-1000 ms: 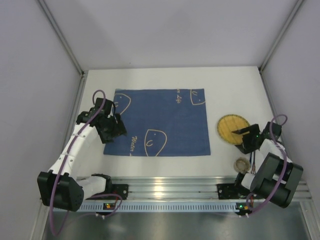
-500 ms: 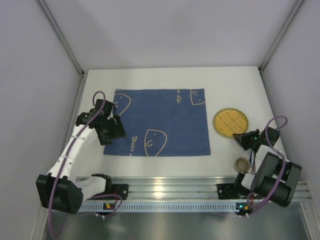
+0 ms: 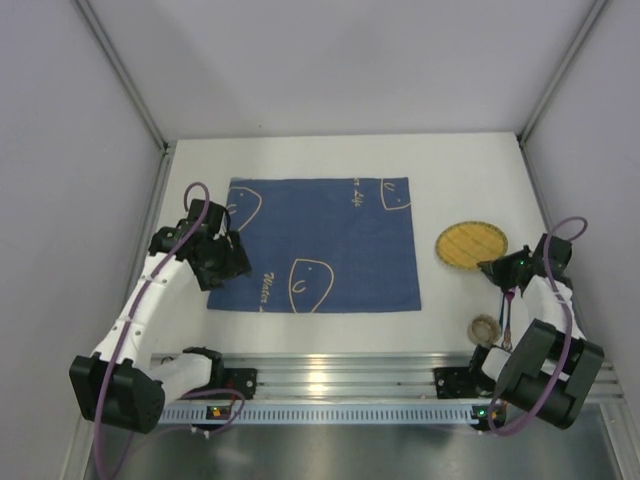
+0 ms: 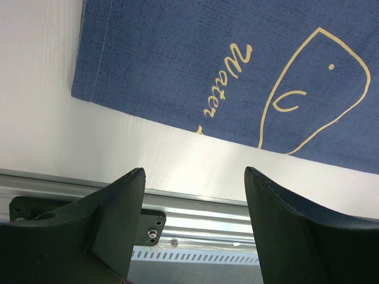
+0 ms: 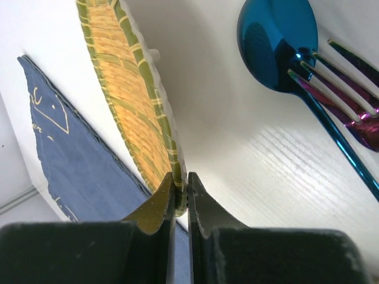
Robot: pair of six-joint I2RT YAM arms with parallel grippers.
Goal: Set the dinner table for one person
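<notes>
Next, I release the round yellow plate from my right gripper on the middle of the blue cloth mat (image 3: pixel 311 240).
The white dinner table (image 3: pixel 460 170) carries a blue cloth mat (image 3: pixel 320 243) with line drawings. To its right is a round yellow-green plate (image 3: pixel 470 245). My right gripper (image 3: pixel 497 266) is shut on that plate's near right rim, and the plate is tilted up off the table. In the right wrist view the fingers (image 5: pixel 181 192) pinch the yellow-green plate (image 5: pixel 127 100) edge-on. A blue spoon (image 5: pixel 278 26) and a purple fork (image 5: pixel 349 89) lie to the right of it. My left gripper (image 3: pixel 232 262) hangs open and empty over the blue mat's near left corner (image 4: pixel 195 171).
A small round woven piece (image 3: pixel 486 327) lies at the near right by the right arm's base. The metal rail (image 3: pixel 330 375) runs along the near edge. Grey walls close in the left, right and back.
My right gripper has gone from open to shut on the yellow-green plate's rim, shifted right and tilted the plate up. The left arm has barely moved.
</notes>
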